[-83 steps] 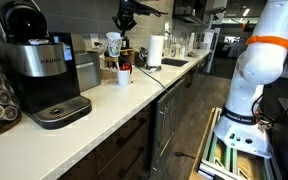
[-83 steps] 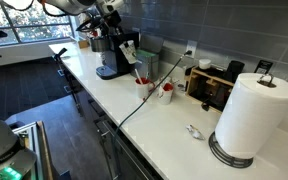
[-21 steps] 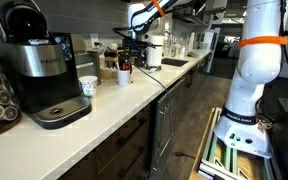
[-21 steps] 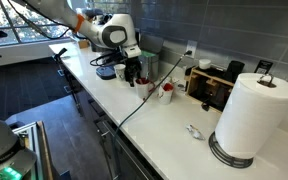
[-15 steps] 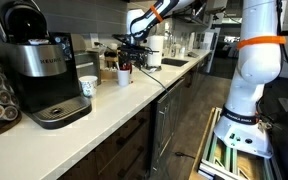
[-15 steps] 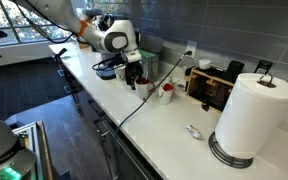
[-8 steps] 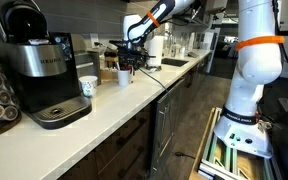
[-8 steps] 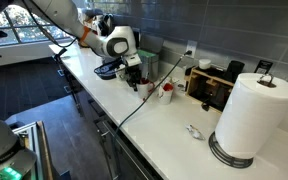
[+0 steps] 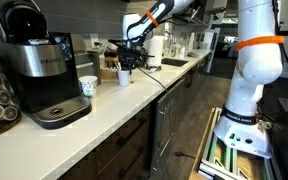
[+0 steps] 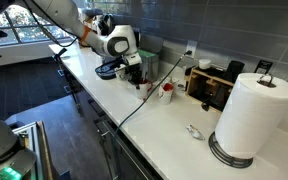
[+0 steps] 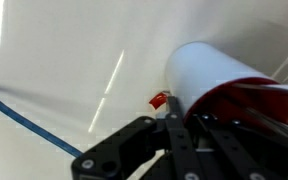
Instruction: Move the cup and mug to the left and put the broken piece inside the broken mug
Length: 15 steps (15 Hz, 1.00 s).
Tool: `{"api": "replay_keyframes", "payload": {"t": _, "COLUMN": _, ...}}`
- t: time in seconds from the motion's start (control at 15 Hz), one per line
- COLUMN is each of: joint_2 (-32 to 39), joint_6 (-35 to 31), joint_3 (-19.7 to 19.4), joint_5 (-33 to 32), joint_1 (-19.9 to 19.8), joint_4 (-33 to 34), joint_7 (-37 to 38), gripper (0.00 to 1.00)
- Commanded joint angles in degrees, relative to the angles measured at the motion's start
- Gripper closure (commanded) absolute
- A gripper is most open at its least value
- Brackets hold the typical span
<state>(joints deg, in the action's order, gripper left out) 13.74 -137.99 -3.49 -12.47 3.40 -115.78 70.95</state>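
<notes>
The robot's gripper will release the white mug on the counter [image 9: 109,92] close beside the white cup that has the blue-green mark.
The white mug with a red inside [image 9: 124,77] stands mid-counter; it also shows in an exterior view [image 10: 144,90] and fills the right of the wrist view [image 11: 219,80]. My gripper [image 9: 125,66] [image 10: 139,82] [image 11: 189,118] is down on its rim. One finger [image 11: 174,128] is outside the wall, the other inside, and the jaws look closed on the wall. A small red scrap [image 11: 159,100] lies on the counter by the mug. The white cup with a blue-green mark [image 9: 88,87] stands beside the coffee machine.
A Keurig coffee machine [image 9: 44,65] stands at one end of the counter. A paper-towel roll [image 10: 249,115] stands at the other. Another small white-and-red vessel [image 10: 166,92] sits near the mug. A cable [image 10: 129,108] [image 11: 24,115] crosses the counter. A toaster-like box [image 10: 216,85] stands against the wall.
The gripper held the cup high 5.5 s ago; the cup now stands by the coffee machine. Over the last second the gripper has come down onto the mug's rim.
</notes>
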Motion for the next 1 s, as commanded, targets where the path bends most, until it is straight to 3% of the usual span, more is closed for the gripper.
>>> {"api": "replay_keyframes", "payload": {"t": 0.0, "joint_2": -1.5, "joint_6": -0.5, "joint_3": 1.1, "joint_5": 2.5, "joint_1": 0.7, "joint_4": -0.5, "joint_7": -2.6, "gripper": 0.97}}
{"api": "replay_keyframes", "payload": {"t": 0.53, "joint_2": -8.5, "joint_6": -1.6, "joint_3": 8.0, "joint_5": 3.4, "joint_1": 4.9, "joint_4": -3.9, "joint_7": -16.0, "gripper": 0.97}}
{"api": "replay_keyframes", "payload": {"t": 0.93, "joint_2": -7.5, "joint_6": -2.2, "joint_3": 7.8, "joint_5": -4.2, "joint_1": 6.1, "joint_4": -4.2, "joint_7": -14.0, "gripper": 0.97}}
